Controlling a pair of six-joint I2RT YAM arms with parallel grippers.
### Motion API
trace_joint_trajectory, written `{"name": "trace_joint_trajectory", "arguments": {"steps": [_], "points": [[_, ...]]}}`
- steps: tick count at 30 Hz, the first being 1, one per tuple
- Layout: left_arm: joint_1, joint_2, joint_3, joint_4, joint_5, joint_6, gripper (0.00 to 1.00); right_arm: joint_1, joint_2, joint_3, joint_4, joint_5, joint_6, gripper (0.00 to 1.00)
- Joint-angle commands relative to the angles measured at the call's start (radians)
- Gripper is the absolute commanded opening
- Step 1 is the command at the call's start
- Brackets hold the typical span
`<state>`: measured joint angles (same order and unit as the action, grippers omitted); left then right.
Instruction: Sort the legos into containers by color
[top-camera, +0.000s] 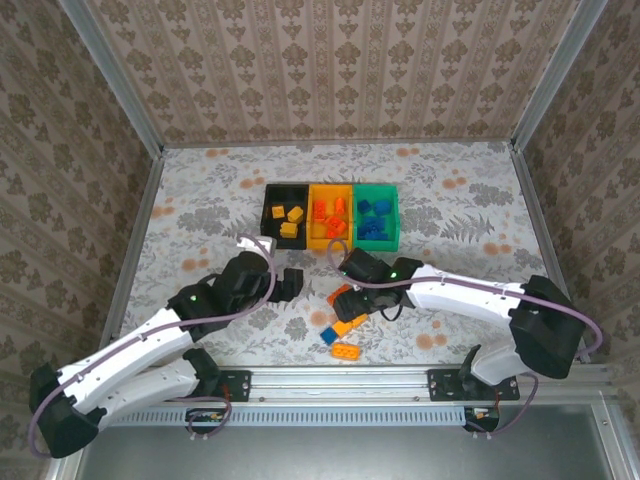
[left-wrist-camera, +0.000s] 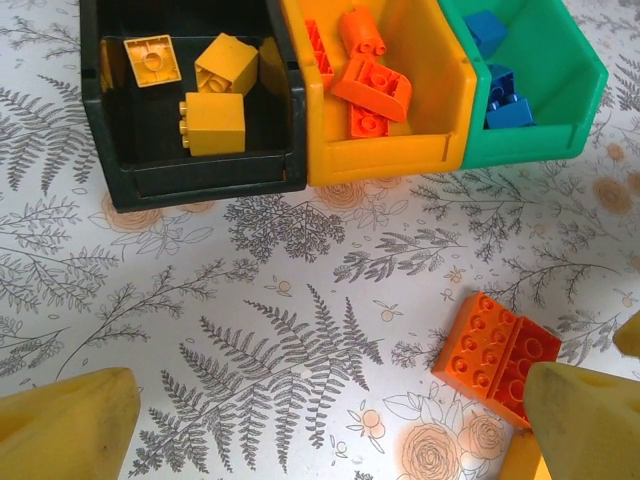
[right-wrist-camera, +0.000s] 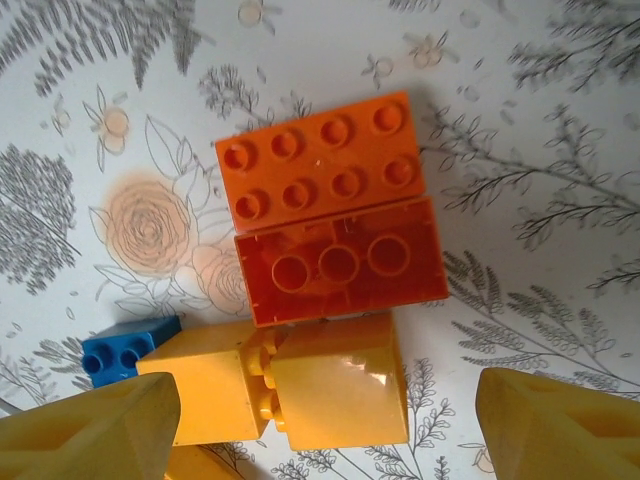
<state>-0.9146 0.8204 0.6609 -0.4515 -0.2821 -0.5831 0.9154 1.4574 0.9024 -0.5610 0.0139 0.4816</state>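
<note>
Next, I shift my right gripper over and grip only the yellow brick farther from the blue brick (right-wrist-camera: 342, 385), because the studs of the yellow bricks meet within its open fingers.
Three joined bins stand at mid-table: the black bin (top-camera: 271, 190) with yellow legos (left-wrist-camera: 213, 123), the orange-yellow bin (top-camera: 313, 215) with red-orange legos (left-wrist-camera: 371, 85), and the green bin (top-camera: 392, 213) with blue legos (left-wrist-camera: 503, 98). A loose cluster lies nearer the arms: two red-orange bricks (right-wrist-camera: 320, 160), one upside down (right-wrist-camera: 340, 262), two yellow bricks (right-wrist-camera: 335, 385) and a blue brick (right-wrist-camera: 125, 350). My right gripper (right-wrist-camera: 325, 450) is open just above the cluster, its fingers either side of the yellow bricks. My left gripper (left-wrist-camera: 325, 440) is open over bare table, left of a red-orange brick (left-wrist-camera: 495, 350).
More loose bricks, an orange one (top-camera: 347, 351) and a blue one (top-camera: 328, 335), lie near the metal rail (top-camera: 340, 380) at the table's front edge. Patterned walls with metal posts (top-camera: 140, 110) close in the table on three sides.
</note>
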Motion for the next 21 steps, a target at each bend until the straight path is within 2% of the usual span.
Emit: {"name": "trace_joint_trajectory", "arguments": {"steps": [1, 15, 21], "points": [[0.009, -0.018, -0.017, -0.035, -0.032, -0.038, 1.00, 0.009, 0.027, 0.008, -0.040, 0.031, -0.007, 0.77], [0.027, -0.011, -0.036, -0.018, -0.016, -0.042, 1.00, 0.011, 0.078, -0.038, -0.037, 0.063, 0.012, 0.62], [0.032, -0.006, -0.038, -0.012, -0.009, -0.042, 1.00, -0.005, 0.066, -0.058, -0.088, 0.150, 0.051, 0.56]]}}
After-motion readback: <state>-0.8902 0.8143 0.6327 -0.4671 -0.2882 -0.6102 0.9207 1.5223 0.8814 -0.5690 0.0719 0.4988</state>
